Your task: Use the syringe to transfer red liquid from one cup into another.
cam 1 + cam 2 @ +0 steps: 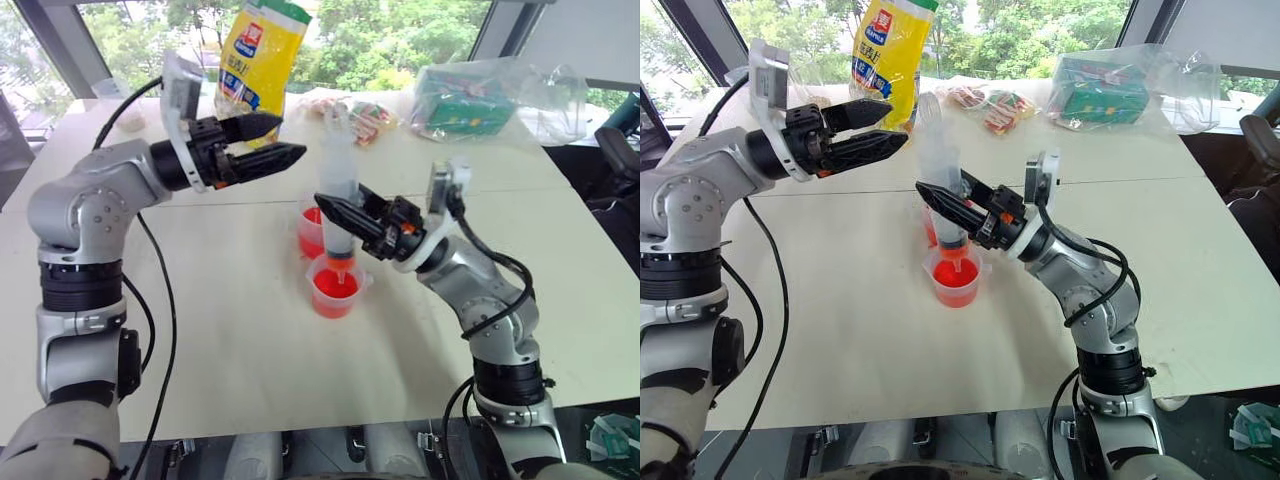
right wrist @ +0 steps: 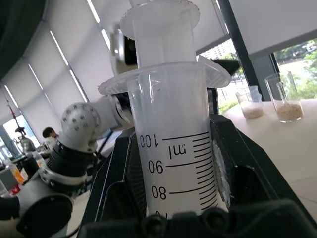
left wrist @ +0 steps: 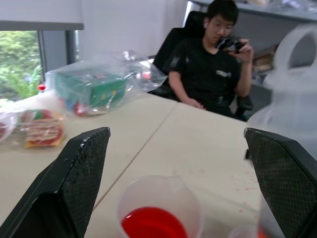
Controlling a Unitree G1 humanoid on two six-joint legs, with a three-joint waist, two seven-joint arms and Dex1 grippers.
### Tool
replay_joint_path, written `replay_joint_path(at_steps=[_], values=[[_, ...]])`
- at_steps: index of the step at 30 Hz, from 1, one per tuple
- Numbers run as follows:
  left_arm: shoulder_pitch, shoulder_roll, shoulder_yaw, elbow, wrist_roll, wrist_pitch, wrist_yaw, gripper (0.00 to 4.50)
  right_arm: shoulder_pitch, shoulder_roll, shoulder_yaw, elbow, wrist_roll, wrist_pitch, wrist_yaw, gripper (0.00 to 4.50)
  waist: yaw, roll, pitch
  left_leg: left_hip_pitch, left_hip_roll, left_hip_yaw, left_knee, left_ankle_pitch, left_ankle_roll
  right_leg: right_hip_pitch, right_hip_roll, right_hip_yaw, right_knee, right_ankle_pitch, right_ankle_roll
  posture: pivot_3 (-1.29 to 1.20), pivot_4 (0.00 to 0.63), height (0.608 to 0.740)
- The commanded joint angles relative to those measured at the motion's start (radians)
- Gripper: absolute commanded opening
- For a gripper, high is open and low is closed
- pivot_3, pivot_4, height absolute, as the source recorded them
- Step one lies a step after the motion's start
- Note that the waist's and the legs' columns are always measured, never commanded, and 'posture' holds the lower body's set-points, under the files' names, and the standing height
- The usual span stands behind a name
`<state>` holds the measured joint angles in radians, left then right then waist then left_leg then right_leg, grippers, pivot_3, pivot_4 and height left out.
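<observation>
Red liquid is still at the bottom of the syringe's body over the near cup, so next my left gripper pinches the plunger's ring (image 1: 337, 111) and pushes it down before the syringe leaves.
The clear syringe (image 1: 338, 165) stands upright, and my right gripper (image 1: 330, 208) is shut on its barrel high up. Its reddish nozzle (image 1: 340, 268) points down into the near cup (image 1: 338, 290), which holds red liquid (image 1: 335, 297). Just behind that cup, a second cup (image 1: 311, 232) also holds red liquid. In the right wrist view the scale marks on the syringe barrel (image 2: 173, 163) show between the black fingers (image 2: 111, 183). My left gripper (image 1: 293, 135) hangs open in the air, up and to the left of the syringe's plunger. It holds nothing. The far cup (image 3: 158, 218) lies between its fingers (image 3: 74, 188) in the left wrist view.
A yellow bag (image 1: 262, 55), snack packets (image 1: 360, 115) and a green box in clear plastic (image 1: 470, 100) line the table's far side. Two clear cups of beige powder (image 2: 285, 104) stand on the table. A person (image 3: 213, 64) sits beyond the table's right edge.
</observation>
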<state>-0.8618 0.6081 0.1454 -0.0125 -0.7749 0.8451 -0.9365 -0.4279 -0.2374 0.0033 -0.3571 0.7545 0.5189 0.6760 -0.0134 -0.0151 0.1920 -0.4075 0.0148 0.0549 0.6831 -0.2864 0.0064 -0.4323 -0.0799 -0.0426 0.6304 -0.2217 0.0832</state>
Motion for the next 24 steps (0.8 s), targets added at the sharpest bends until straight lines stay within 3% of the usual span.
replay_joint_path(at_steps=[1,21,24], values=[[-0.016,0.019,0.019,-0.038,-0.032,0.011,-0.021,4.46,0.006,0.002,0.002,-0.006,-0.019,-0.043,0.013,1.4,0.0,0.0,0.0,0.0,0.0,0.0,0.0,0.0,0.0,0.0,0.0,0.0,0.0,0.0,0.0,0.0,0.15,0.74],[-0.061,-0.092,-0.049,0.011,0.012,-0.059,-0.023,4.46,0.033,-0.001,0.048,-0.003,-0.069,-0.068,0.036,1.4,0.002,0.0,0.0,0.0,0.0,0.0,0.0,0.0,0.0,0.0,0.0,0.0,0.0,0.0,0.0,0.0,0.15,0.74],[-0.06,-0.113,-0.067,0.008,0.017,-0.068,-0.03,3.68,0.028,-0.001,0.045,-0.003,-0.07,-0.068,0.037,1.4,0.002,0.0,0.0,0.0,0.0,0.0,0.0,0.0,0.0,0.0,0.0,0.0,0.0,0.0,0.0,0.0,0.15,0.74]])
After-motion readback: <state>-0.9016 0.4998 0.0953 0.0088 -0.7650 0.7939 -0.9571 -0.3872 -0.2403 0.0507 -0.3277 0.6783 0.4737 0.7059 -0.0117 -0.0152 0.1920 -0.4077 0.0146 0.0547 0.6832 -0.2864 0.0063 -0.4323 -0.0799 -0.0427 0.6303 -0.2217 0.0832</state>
